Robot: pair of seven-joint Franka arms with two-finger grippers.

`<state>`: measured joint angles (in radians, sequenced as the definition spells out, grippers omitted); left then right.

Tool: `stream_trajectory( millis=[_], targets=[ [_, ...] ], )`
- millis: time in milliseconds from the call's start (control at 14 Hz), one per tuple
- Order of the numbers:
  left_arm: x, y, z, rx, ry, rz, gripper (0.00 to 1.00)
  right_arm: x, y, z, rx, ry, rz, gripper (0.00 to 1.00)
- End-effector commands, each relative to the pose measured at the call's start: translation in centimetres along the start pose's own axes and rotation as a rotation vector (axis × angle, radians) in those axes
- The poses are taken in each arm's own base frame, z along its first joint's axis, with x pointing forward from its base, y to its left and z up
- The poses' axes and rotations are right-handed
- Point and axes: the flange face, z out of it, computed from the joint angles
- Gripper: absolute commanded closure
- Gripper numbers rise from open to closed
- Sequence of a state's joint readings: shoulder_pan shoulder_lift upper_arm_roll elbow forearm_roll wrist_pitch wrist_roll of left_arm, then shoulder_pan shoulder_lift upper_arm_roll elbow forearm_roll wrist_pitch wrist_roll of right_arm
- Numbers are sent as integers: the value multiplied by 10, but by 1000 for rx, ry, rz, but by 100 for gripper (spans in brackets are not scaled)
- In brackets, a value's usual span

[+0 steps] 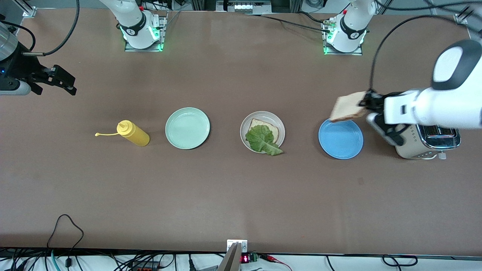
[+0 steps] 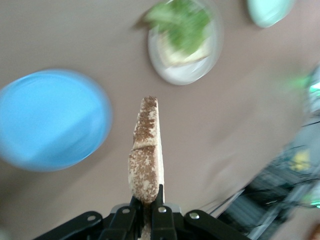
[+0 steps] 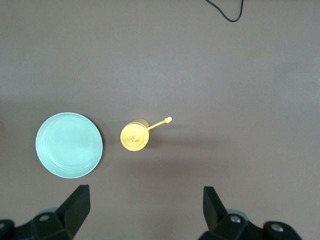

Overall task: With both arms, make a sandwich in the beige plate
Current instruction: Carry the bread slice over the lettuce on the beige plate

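My left gripper is going to let go of its bread slice on top of the green lettuce leaf (image 1: 265, 131) (image 2: 183, 41) in the beige plate.
The beige plate (image 1: 262, 131) sits mid-table and holds one bread slice (image 1: 269, 129) with a ruffled green lettuce leaf (image 1: 261, 140) on it. It also shows in the left wrist view (image 2: 172, 74). My left gripper (image 1: 366, 102) is shut on a second bread slice (image 1: 348, 107), held edge-on in the air over the rim of the blue plate (image 1: 340, 138). In the left wrist view the slice (image 2: 146, 150) stands between the fingers (image 2: 123, 220). My right gripper (image 1: 62, 79) is open and empty, up in the air at the right arm's end of the table, waiting.
A mint-green plate (image 1: 187, 128) and a yellow squeeze bottle (image 1: 132, 133) lie toward the right arm's end. A toaster (image 1: 429, 142) stands beside the blue plate under the left arm. Cables run along the table's edges.
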<state>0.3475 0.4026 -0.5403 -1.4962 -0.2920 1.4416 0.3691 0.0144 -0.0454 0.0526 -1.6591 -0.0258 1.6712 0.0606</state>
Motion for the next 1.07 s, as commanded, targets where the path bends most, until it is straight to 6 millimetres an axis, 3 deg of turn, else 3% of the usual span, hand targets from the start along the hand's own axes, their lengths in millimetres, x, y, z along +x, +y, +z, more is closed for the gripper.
stream_trajectory(
  millis=[0, 215, 358, 573, 1002],
  targets=[
    [39, -33, 41, -262, 90, -52, 99, -3, -1, -7, 1, 12, -4, 0],
    [92, -29, 114, -440, 153, -37, 98, -3, -3, -6, 1, 9, -7, 0],
    [112, -20, 155, -488, 237, -1, 99, -3, -2, -6, 1, 7, -5, 0],
    [112, -38, 219, -540, 357, 67, 99, -4, -3, -6, 1, 7, -7, 0],
    [106, -58, 278, -527, 416, 55, 99, -4, 0, -7, 1, 7, -8, 0]
  ],
)
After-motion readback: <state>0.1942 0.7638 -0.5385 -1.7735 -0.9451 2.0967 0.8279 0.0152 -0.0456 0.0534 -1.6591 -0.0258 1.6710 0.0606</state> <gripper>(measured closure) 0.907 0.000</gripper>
